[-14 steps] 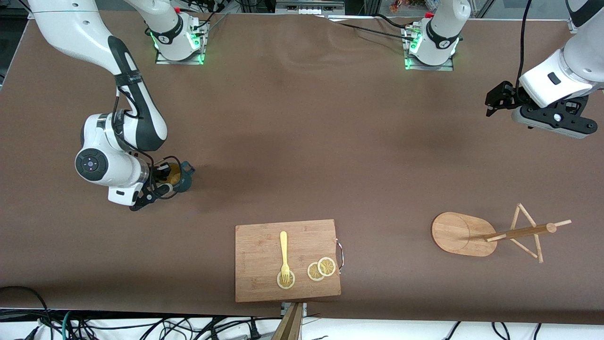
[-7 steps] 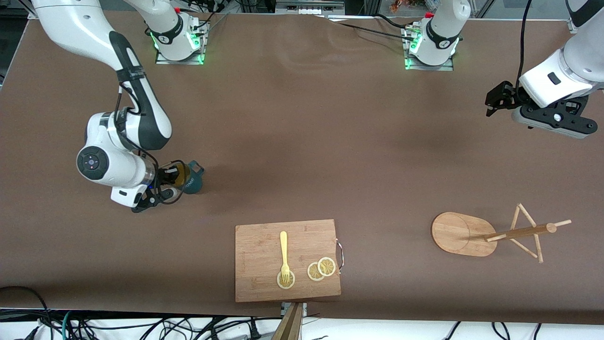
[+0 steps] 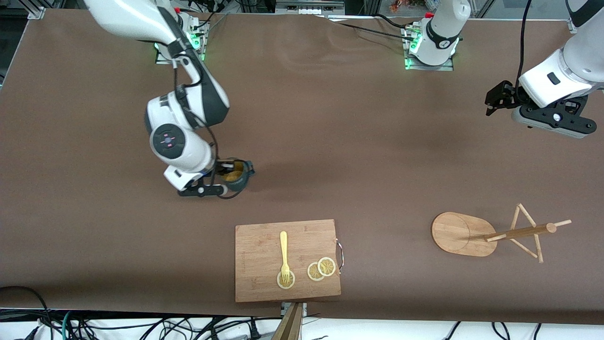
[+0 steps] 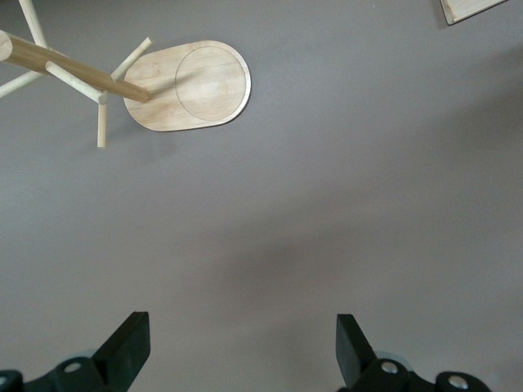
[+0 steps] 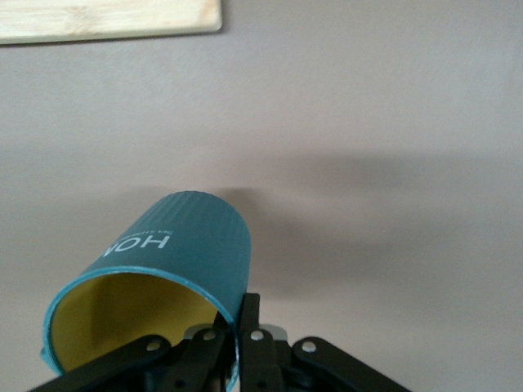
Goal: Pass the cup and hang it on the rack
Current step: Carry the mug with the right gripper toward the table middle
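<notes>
My right gripper sets the teal cup, still in the air over the table, on the table (image 3: 344,141) between both arms, nearer to me than the cutting board's handle, next.
My right gripper (image 3: 225,182) is shut on the rim of the dark teal cup (image 3: 237,175) with a yellow interior and holds it in the air over the brown table, above the stretch between the right arm's end and the middle. In the right wrist view the cup (image 5: 167,269) shows pale lettering, with one finger inside the rim and one outside (image 5: 239,331). The bamboo rack (image 3: 490,233) lies toward the left arm's end, also seen in the left wrist view (image 4: 163,82). My left gripper (image 3: 496,99) waits open and empty in the air above that end (image 4: 241,347).
A rectangular wooden cutting board (image 3: 264,278) with a yellow fork (image 3: 284,252) and lemon slices (image 3: 321,269) lies near the front edge at the middle. The arm bases (image 3: 427,47) stand along the table edge farthest from the front camera.
My right gripper has carried the cup from near the right arm's end toward the table's middle. The left arm has not moved.
</notes>
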`<control>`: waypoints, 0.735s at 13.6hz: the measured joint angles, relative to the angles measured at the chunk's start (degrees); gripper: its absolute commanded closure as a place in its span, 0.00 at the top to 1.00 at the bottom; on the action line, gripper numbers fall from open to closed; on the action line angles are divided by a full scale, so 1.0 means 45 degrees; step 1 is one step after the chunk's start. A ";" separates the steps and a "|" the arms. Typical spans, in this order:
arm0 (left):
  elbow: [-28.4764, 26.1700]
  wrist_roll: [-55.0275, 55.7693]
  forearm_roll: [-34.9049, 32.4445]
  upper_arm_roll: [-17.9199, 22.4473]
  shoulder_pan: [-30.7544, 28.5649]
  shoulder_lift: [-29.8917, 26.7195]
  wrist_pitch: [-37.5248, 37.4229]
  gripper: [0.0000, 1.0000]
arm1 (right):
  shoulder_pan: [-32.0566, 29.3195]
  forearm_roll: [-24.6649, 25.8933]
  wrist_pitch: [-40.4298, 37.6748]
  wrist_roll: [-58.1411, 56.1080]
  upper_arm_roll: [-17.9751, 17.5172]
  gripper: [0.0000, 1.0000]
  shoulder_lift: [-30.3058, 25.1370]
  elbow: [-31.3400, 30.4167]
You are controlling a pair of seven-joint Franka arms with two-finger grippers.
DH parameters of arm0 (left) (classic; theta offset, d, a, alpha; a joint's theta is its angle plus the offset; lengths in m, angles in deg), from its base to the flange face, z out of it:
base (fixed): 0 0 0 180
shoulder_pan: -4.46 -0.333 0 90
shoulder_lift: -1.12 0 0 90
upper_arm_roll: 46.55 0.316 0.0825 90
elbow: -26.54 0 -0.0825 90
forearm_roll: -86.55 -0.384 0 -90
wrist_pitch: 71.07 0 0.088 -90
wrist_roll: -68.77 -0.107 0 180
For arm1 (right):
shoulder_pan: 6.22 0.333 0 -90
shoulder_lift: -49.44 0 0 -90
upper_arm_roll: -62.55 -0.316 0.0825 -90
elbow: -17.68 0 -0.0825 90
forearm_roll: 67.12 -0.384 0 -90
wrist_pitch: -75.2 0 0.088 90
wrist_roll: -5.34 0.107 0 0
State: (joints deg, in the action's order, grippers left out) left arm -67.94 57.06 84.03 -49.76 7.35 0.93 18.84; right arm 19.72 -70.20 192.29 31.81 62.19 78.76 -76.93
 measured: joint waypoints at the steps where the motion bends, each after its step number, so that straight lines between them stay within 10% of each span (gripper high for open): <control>1: 0.0000 0.0000 0.0000 0.0000 0.0000 0.0000 -0.0002 1.00 | 0.0330 -0.0002 -0.0337 0.0939 -0.0004 0.00 0.0100 0.0300; 10: 0.0000 0.0000 0.0000 0.0013 -0.0002 0.0000 -0.0011 1.00 | 0.2686 -0.0872 -0.0752 0.7514 -0.0050 0.00 0.1993 0.3008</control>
State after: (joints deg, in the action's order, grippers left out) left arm -67.94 57.06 84.03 -49.70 7.34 0.93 18.79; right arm 31.81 -74.12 188.90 65.62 61.97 87.73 -63.39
